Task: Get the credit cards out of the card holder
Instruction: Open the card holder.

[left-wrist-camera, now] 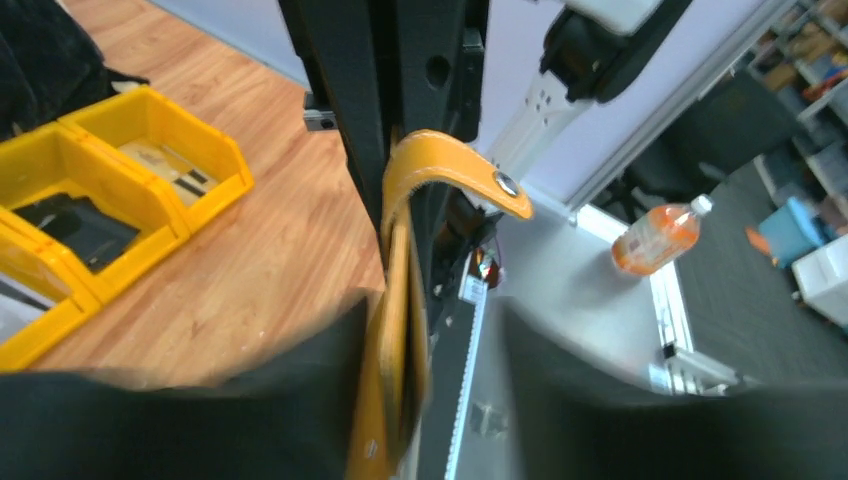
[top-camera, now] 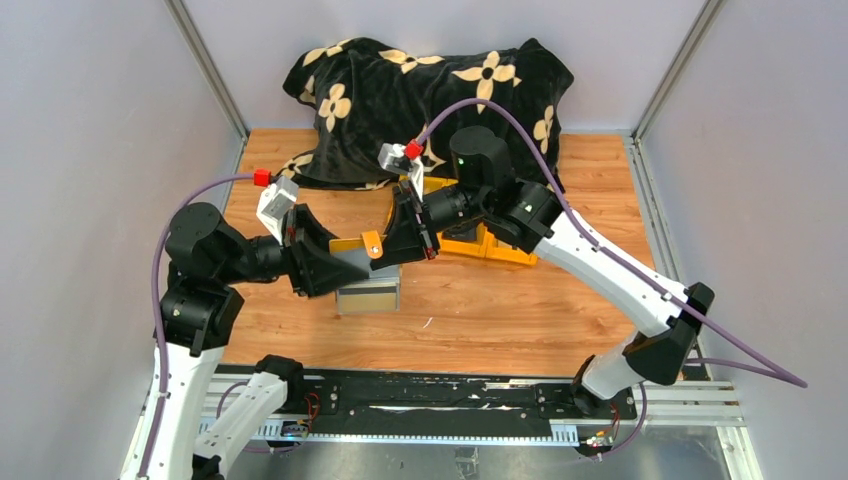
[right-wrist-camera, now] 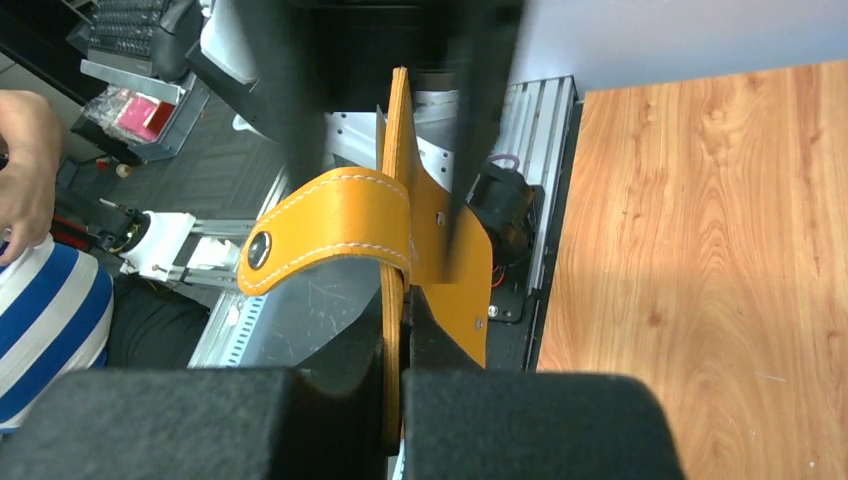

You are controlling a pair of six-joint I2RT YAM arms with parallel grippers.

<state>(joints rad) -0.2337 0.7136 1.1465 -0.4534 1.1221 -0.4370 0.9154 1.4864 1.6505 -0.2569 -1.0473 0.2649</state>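
Observation:
With my left gripper around the yellow cover and the clear card sleeves hanging below, my left gripper next takes the card holder [top-camera: 367,297] before my right gripper opens the cover.
The card holder [top-camera: 368,288] hangs between my two grippers over the middle of the table, its clear card sleeves low and its mustard-yellow cover [top-camera: 372,243] up. My right gripper [top-camera: 408,240] is shut on the yellow cover; in the right wrist view the jaws [right-wrist-camera: 400,400] pinch the cover [right-wrist-camera: 340,225] edge-on. My left gripper [top-camera: 335,268] is at the holder's left side. In the left wrist view its fingers [left-wrist-camera: 430,400] stand apart, with the yellow cover [left-wrist-camera: 400,300] against the left finger and a gap on the other side. A card with a dark stripe shows in the clear sleeves.
Yellow plastic bins [top-camera: 490,245] stand behind the right gripper and also show in the left wrist view [left-wrist-camera: 150,150]. A black flowered blanket [top-camera: 420,90] lies at the back. An orange bottle [left-wrist-camera: 655,238] lies off the table. A person's striped sleeve [right-wrist-camera: 40,290] is beyond the near edge.

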